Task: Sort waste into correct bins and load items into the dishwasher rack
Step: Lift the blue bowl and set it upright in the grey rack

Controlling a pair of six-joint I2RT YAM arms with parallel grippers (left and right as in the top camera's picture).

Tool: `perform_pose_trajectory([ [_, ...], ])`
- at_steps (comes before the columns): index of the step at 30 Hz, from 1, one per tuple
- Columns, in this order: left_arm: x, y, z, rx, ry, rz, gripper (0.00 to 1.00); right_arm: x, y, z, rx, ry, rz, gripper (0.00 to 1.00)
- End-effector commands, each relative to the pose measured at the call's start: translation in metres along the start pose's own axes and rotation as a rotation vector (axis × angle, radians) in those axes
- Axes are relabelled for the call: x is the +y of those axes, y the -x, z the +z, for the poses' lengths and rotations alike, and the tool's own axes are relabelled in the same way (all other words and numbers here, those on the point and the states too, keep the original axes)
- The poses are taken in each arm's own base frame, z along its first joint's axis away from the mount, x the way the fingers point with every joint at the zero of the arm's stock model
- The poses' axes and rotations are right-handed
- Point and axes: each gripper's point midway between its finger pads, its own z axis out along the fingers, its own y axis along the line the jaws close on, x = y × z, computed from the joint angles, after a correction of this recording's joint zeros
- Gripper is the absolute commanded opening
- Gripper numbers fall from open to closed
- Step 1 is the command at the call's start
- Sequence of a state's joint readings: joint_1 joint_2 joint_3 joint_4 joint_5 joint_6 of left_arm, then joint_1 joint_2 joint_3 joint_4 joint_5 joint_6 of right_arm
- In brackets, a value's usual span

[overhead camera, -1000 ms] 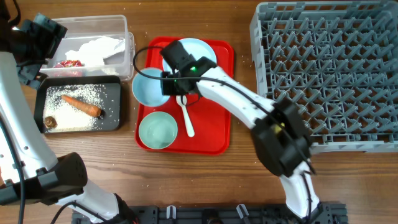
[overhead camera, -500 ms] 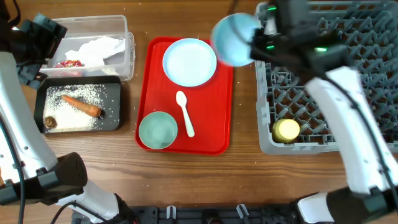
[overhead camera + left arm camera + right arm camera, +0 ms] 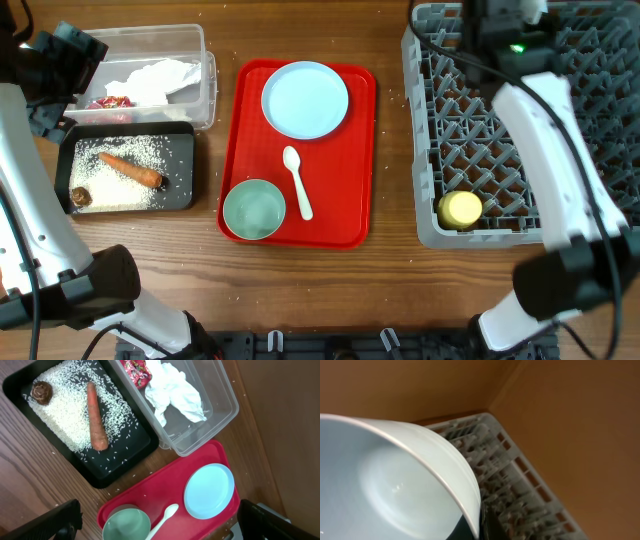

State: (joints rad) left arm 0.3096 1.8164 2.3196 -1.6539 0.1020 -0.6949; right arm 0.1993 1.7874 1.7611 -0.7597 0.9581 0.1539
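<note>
I should let go of the pale blue bowl with my right gripper in the grey dishwasher rack's far corner (image 3: 443,67) nearest the red tray.
My right gripper (image 3: 478,527) is shut on the rim of a pale blue bowl (image 3: 385,480), held tilted above the grey dishwasher rack (image 3: 505,470). In the overhead view the right arm (image 3: 530,100) reaches over the rack's (image 3: 590,120) far left corner, and the bowl is hidden there. A yellow cup (image 3: 461,209) sits in the rack's near left corner. A pale blue plate (image 3: 305,99), a mint bowl (image 3: 253,209) and a white spoon (image 3: 297,182) lie on the red tray (image 3: 345,200). My left gripper (image 3: 160,522) is open and empty, high above the bins.
The clear tub (image 3: 200,50) holds the white napkin (image 3: 155,78) and the red wrapper (image 3: 110,102). The black tray (image 3: 185,190) holds the carrot stick (image 3: 133,170), rice (image 3: 120,190) and a brown lump (image 3: 80,197). A few rice grains lie on the wood.
My right gripper took the pale blue bowl off the red tray's left edge and carried it right and far, over the rack. The left arm has not moved.
</note>
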Motion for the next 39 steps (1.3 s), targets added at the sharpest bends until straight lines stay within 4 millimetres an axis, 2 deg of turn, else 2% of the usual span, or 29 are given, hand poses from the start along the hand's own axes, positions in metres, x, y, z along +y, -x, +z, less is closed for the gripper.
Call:
perform_pose_trajectory([
  [1,0.002,0.002,0.000,-0.008,0.008,-0.020,1.00,0.019,-0.006,0.028,0.003,-0.132,-0.275,0.04],
  [7,0.002,0.002,0.000,-0.008,0.008,-0.020,1.00,0.062,-0.014,0.059,-0.004,-0.134,-0.516,0.04],
  [12,0.002,0.002,0.000,-0.008,0.008,-0.020,1.00,0.084,-0.010,0.072,-0.040,-0.130,-0.639,0.04],
  [18,0.002,0.002,0.000,-0.008,0.008,-0.020,1.00,0.101,-0.007,0.083,-0.071,-0.137,-0.753,0.04],
  [20,0.002,0.002,0.000,-0.008,0.008,-0.020,1.00,0.113,-0.014,0.089,-0.076,-0.117,-0.783,0.04],
  [29,0.002,0.002,0.000,-0.008,0.008,-0.020,1.00,0.140,-0.032,0.096,-0.069,-0.093,-0.894,0.04],
  [35,0.002,0.002,0.000,-0.008,0.008,-0.020,1.00,0.162,-0.035,0.084,-0.108,-0.038,-0.917,0.06],
  [37,0.002,0.002,0.000,-0.008,0.008,-0.020,1.00,0.171,-0.035,0.075,-0.125,-0.025,-0.927,0.29],
  [39,0.002,0.002,0.000,-0.008,0.008,-0.020,1.00,0.179,-0.034,0.066,-0.141,-0.015,-0.934,0.32],
])
